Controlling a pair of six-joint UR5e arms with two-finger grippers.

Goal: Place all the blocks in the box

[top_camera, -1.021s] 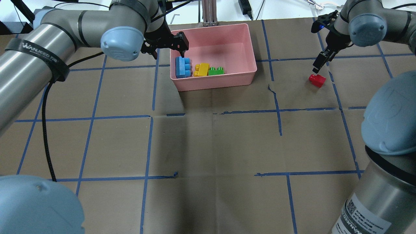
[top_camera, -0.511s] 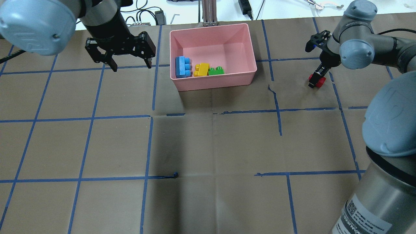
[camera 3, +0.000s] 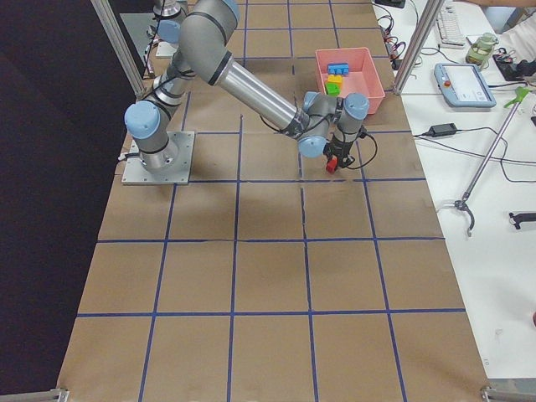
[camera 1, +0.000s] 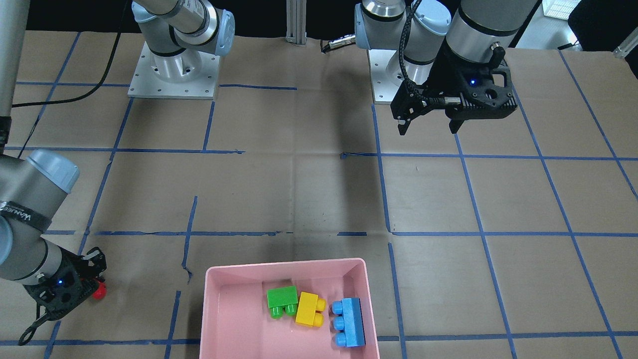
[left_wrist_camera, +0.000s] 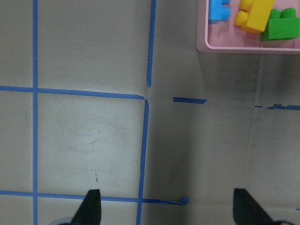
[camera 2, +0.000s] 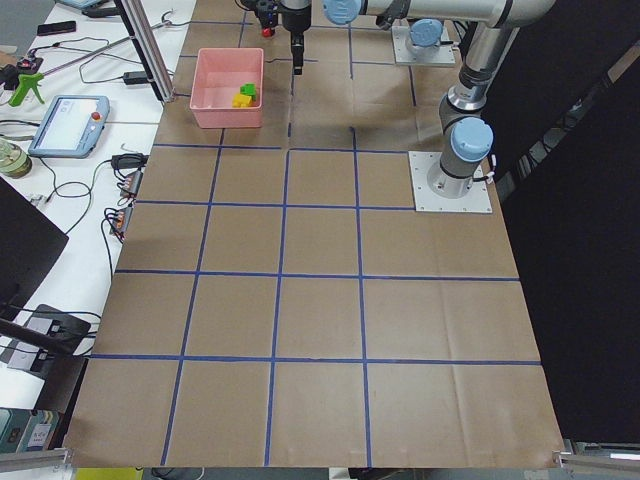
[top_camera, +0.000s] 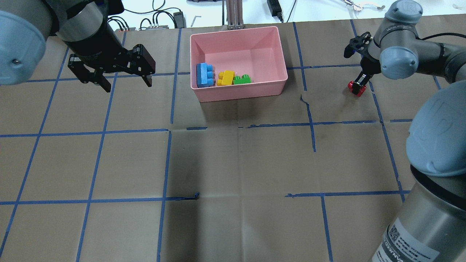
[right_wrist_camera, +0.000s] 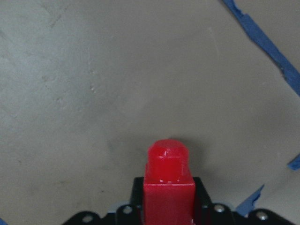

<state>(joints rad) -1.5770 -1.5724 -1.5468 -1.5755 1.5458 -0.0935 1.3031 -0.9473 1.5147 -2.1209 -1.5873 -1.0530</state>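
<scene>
The red brick will leave my right gripper on the pink box's bare bottom, just beyond the green brick [camera 1: 284,338].
The pink box [top_camera: 280,54] stands at the far middle of the table. In it lie the light-blue brick [top_camera: 205,75], the yellow brick [top_camera: 226,77] and the green brick [top_camera: 242,79], side by side along its near wall. The red brick [top_camera: 359,91] is at the far right, out on the paper. My right gripper [top_camera: 356,87] is shut on it, low over the table; the right wrist view shows the red brick [right_wrist_camera: 168,187] between the jaws. My left gripper [top_camera: 125,82] is open and empty, left of the box, above the paper.
Brown paper with a blue tape grid [top_camera: 171,131] covers the table. A metal post [top_camera: 235,14] and cables stand just behind the box. The left arm's base plate [camera 1: 398,80] and the right arm's base plate [camera 1: 172,75] are on the robot's side.
My left gripper has left the box and moved left and back, open and empty. My right gripper has come down over the red brick and closed on it.
</scene>
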